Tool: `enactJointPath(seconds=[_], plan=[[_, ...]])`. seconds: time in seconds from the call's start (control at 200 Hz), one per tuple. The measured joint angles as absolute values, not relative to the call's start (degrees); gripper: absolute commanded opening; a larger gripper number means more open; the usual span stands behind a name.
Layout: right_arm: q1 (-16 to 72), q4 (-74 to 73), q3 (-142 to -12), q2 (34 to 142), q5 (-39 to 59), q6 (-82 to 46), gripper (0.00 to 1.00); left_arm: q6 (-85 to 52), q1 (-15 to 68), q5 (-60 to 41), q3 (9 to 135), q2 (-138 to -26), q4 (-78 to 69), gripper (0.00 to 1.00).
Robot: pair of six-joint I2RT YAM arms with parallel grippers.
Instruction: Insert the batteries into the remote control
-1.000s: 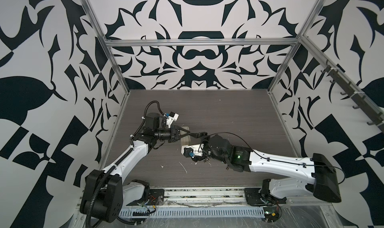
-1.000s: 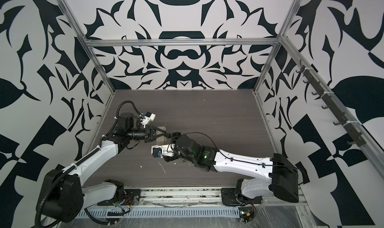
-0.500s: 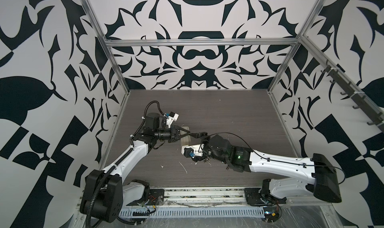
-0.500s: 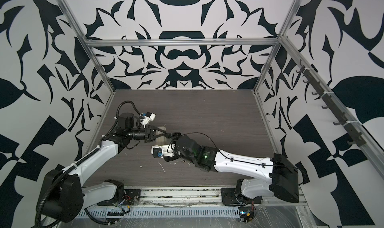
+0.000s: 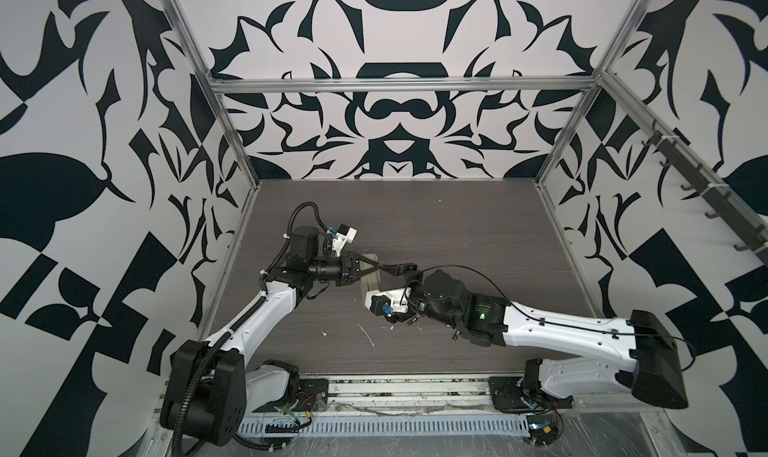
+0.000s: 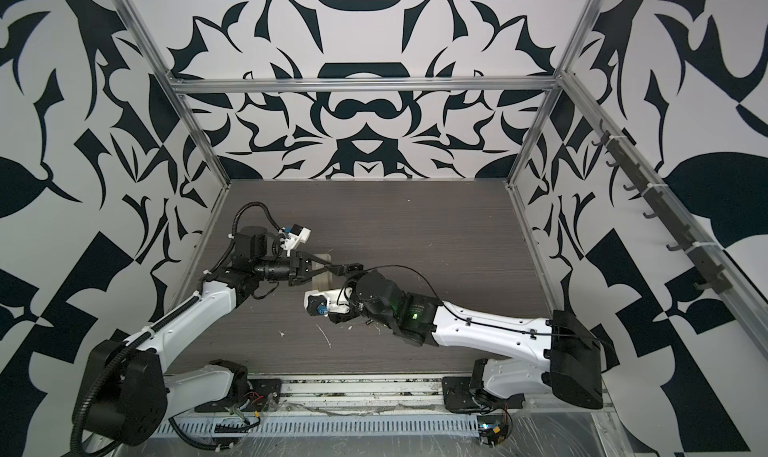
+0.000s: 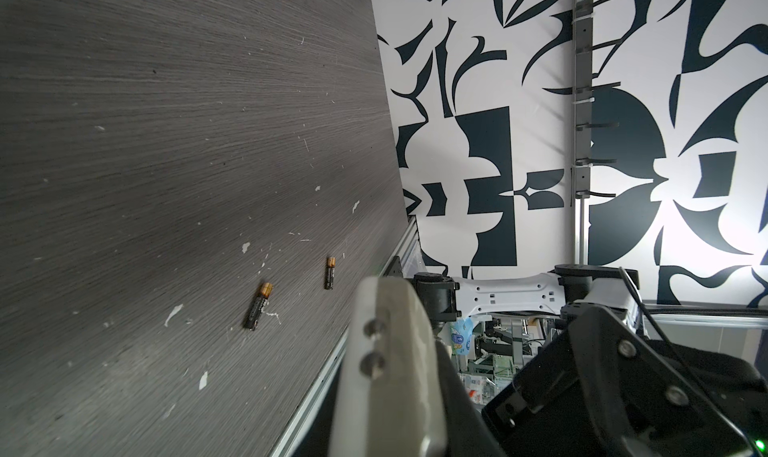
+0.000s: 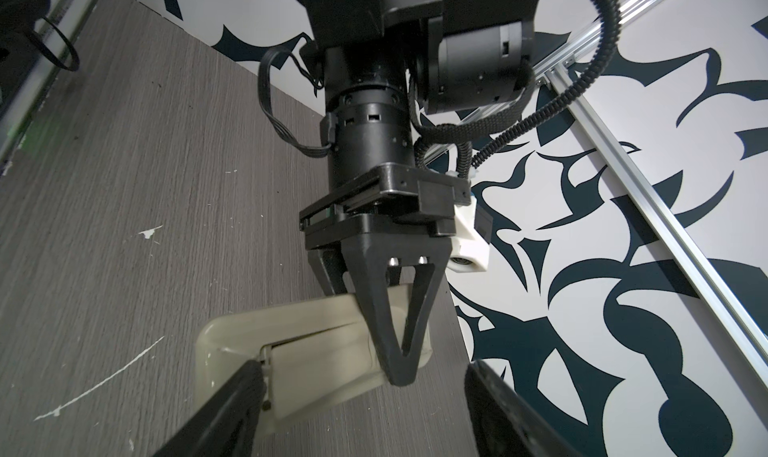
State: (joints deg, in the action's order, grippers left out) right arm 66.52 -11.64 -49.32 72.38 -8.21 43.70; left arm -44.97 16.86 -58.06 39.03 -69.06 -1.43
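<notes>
My right gripper grabs the cover panel's loose end (image 5: 368, 284) (image 8: 270, 369) next, away from my left gripper, because the panel has to come off the remote control.
My left gripper (image 5: 376, 268) is shut on the remote control (image 5: 369, 283), holding it above the table with its beige back showing. In the right wrist view its black fingers (image 8: 390, 334) clamp one end of the remote control (image 8: 299, 342). A cover panel (image 8: 320, 363) on that back shows a dark gap along its edge. My right gripper (image 8: 361, 388) is open, with one finger (image 8: 237, 405) touching the panel's corner and the other off to the side. Two batteries (image 7: 258, 305) (image 7: 329, 273) lie apart on the table in the left wrist view.
White scraps (image 5: 368, 336) lie on the dark wood table (image 5: 457, 226) near the front, below my right wrist. Patterned walls close in three sides. A rail of hooks (image 5: 706, 193) runs along the right wall. A metal rail (image 5: 395, 392) borders the front.
</notes>
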Motion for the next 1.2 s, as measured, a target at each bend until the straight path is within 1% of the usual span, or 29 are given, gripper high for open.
enactJointPath(seconds=[0.22,0.445,0.715,1.2], plan=[[66.52,-11.68,-49.32,72.38,-8.21,43.72,0.82,-44.97,16.82,-58.06,39.03,-69.08,-1.39,0.00],[66.43,-11.88,-49.32,72.38,-7.97,43.72,0.87,-45.08,16.49,-58.33,39.03,-69.08,-1.26,0.00],[66.35,-11.88,-49.32,72.44,-7.73,43.70,0.89,-46.61,16.29,-59.18,39.03,-69.08,-1.98,0.00],[65.98,-11.35,-49.32,72.42,-7.01,43.00,0.90,-47.77,14.48,-58.30,39.03,-69.56,-3.22,0.00]])
